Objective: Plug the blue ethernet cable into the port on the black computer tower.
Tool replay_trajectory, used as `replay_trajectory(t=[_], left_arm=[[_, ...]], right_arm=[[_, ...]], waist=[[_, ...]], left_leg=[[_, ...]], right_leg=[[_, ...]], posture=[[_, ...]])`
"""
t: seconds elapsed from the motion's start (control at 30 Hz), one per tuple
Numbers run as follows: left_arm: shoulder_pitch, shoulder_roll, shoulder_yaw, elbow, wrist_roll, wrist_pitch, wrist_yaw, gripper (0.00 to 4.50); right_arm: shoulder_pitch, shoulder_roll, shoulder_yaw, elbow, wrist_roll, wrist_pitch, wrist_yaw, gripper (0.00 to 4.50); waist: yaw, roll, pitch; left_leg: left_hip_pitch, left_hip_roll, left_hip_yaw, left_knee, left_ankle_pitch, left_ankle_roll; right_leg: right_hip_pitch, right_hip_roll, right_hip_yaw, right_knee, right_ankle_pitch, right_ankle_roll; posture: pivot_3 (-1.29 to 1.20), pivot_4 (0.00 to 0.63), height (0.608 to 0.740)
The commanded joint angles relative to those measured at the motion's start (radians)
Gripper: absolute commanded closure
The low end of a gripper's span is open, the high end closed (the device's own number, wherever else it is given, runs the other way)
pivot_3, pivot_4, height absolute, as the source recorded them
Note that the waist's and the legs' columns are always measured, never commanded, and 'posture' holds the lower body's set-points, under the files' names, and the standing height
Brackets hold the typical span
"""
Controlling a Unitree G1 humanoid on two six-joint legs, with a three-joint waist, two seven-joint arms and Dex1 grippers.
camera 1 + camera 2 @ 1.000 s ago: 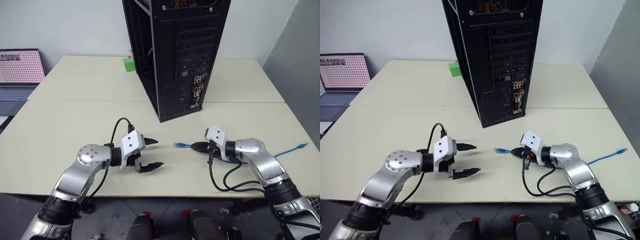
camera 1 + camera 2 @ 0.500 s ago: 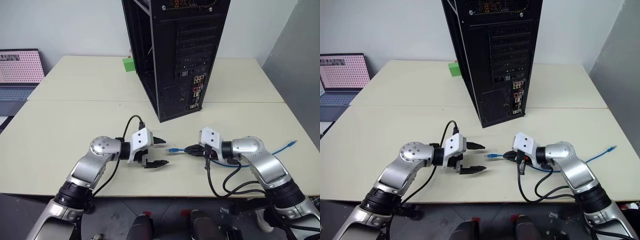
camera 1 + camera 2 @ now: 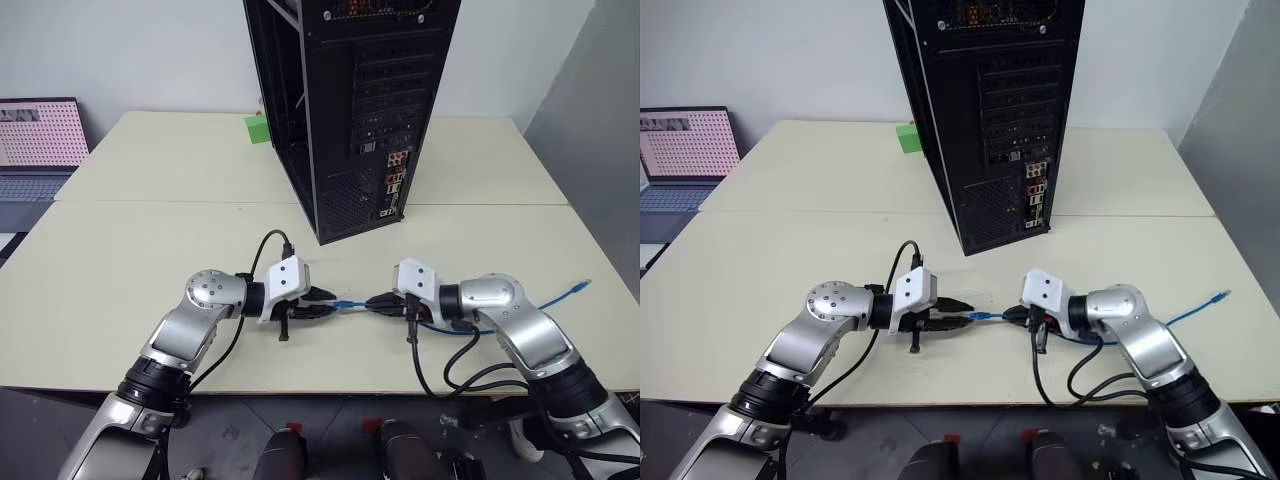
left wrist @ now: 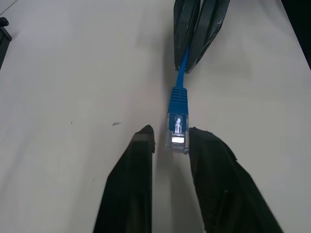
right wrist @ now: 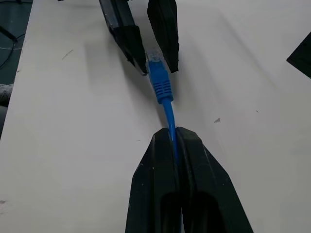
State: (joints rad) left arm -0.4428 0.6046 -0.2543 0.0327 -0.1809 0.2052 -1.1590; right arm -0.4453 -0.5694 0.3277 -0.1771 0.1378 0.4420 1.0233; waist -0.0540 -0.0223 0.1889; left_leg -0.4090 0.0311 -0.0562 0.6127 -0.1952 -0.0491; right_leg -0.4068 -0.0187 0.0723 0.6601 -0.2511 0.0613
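My left gripper needs to steady the clear tip while my right gripper, which holds the cord behind the plug, takes the ridged blue boot [image 5: 163,91].
The black computer tower [image 3: 370,100] stands upright at the back of the table, rear panel facing me. Its small connector cluster [image 3: 394,183] sits low on the panel; the port cannot be picked out there. The blue ethernet cable [image 3: 480,326] trails right to its far plug [image 3: 579,287]. My right gripper [image 3: 375,302] is shut on the cord just behind the near plug [image 4: 177,119]. My left gripper [image 3: 325,306] faces it from the left, closing on that plug's clear tip. Both hands hover low over the table's front, well short of the tower.
A green block [image 3: 259,128] sits left of the tower. A laptop [image 3: 40,135] stands at the far left. Black arm cables [image 3: 450,370] loop off my right wrist over the front edge. The cream table [image 3: 150,240] has a seam across its middle.
My left gripper moved right to the plug and is closing its fingers on the tip. My right gripper carried the plug left to meet it.
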Motion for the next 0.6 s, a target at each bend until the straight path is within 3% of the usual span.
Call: replay_trajectory(t=[0.03, 0.27, 0.6], left_arm=[[-0.015, -0.007, -0.004, -0.001, 0.017, -0.034, 0.004, 4.22], [-0.008, -0.006, 0.000, 0.016, 0.039, -0.078, 0.003, 4.22], [0.016, -0.007, 0.027, -0.012, 0.032, -0.130, 0.021, 4.22]], right_arm=[[-0.026, 0.003, -0.004, -0.045, 0.013, -0.004, 0.008, 4.50], [-0.036, -0.005, 0.008, -0.037, 0.009, -0.002, 0.023, 4.50], [-0.042, -0.057, -0.031, -0.046, 0.042, 0.008, 0.081, 2.48]], waist=[[0.000, 0.000, 0.000], [0.000, 0.000, 0.000], [0.000, 0.000, 0.000]], left_leg=[[0.000, 0.000, 0.000, 0.000, 0.000, 0.000], [0.000, 0.000, 0.000, 0.000, 0.000, 0.000], [0.000, 0.000, 0.000, 0.000, 0.000, 0.000]], right_leg=[[0.000, 0.000, 0.000, 0.000, 0.000, 0.000], [0.000, 0.000, 0.000, 0.000, 0.000, 0.000], [0.000, 0.000, 0.000, 0.000, 0.000, 0.000]], posture=[[0.00, 0.150, 0.740], [0.00, 0.150, 0.740], [0.00, 0.150, 0.740]])
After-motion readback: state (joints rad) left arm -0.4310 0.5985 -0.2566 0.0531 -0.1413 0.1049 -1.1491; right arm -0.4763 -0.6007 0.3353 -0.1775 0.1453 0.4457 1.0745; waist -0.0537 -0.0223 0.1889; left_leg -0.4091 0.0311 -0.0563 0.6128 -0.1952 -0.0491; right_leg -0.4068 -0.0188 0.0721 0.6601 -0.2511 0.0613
